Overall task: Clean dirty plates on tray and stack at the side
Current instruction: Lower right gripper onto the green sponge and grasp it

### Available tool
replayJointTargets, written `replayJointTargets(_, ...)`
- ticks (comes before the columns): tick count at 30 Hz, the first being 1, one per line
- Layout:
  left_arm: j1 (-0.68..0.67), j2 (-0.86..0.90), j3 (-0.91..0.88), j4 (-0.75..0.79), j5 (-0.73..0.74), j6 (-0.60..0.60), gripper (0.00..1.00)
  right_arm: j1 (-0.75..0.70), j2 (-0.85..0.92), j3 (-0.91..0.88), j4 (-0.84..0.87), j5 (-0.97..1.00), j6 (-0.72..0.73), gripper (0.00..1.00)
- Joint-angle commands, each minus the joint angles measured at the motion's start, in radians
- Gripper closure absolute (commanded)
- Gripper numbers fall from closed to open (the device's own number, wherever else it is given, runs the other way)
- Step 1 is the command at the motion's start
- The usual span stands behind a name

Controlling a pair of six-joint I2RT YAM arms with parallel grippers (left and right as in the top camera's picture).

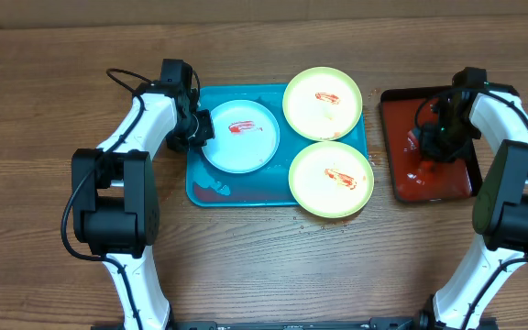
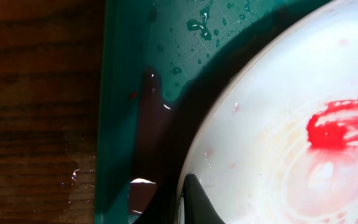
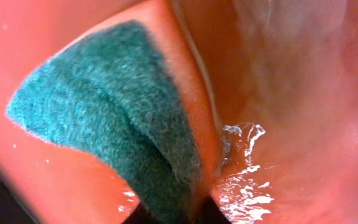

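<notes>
Next, I reopen my right gripper from the green scouring pad's end, which leaves a long loose flap, and pinch closer to the pad's middle [image 3: 124,115] before wiping.
The turquoise tray [image 1: 207,188] holds three plates smeared with red sauce. A pale blue-white plate [image 1: 239,136] lies at its left, and two yellow-green plates lie at the back right [image 1: 323,103] and front right [image 1: 331,179]. My left gripper [image 1: 196,128] is shut on the left rim of the blue-white plate [image 2: 278,155], with one black finger [image 2: 194,199] lying on top of the rim. My right gripper [image 1: 426,151] hangs over the red tray [image 1: 401,119], shut on a green scouring pad [image 3: 117,124] that folds between its fingers.
The red tray with a black rim stands right of the turquoise tray, and water pools on its floor [image 3: 247,180]. Droplets and a dark puddle wet the turquoise tray's floor [image 2: 166,118]. Bare wooden table [image 1: 264,266] lies in front.
</notes>
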Motion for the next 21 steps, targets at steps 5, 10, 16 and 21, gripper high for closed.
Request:
replayJointTargets(5, -0.006, 0.021, -0.008, 0.004, -0.022, 0.004, 0.96, 0.003, -0.001, -0.002, -0.024, -0.008, 0.039, 0.96)
replayJointTargets(10, -0.006, 0.021, -0.008, 0.004, -0.023, 0.005, 0.96, 0.003, -0.003, 0.037, -0.059, -0.008, 0.048, 0.96)
replayJointTargets(16, -0.006, 0.021, -0.008, 0.004, -0.022, 0.004, 0.96, 0.003, -0.003, 0.116, -0.116, -0.009, 0.027, 0.65)
replayJointTargets(21, -0.006, 0.021, -0.008, 0.008, -0.022, 0.004, 0.96, 0.015, -0.003, 0.135, -0.094, -0.019, -0.029, 0.32)
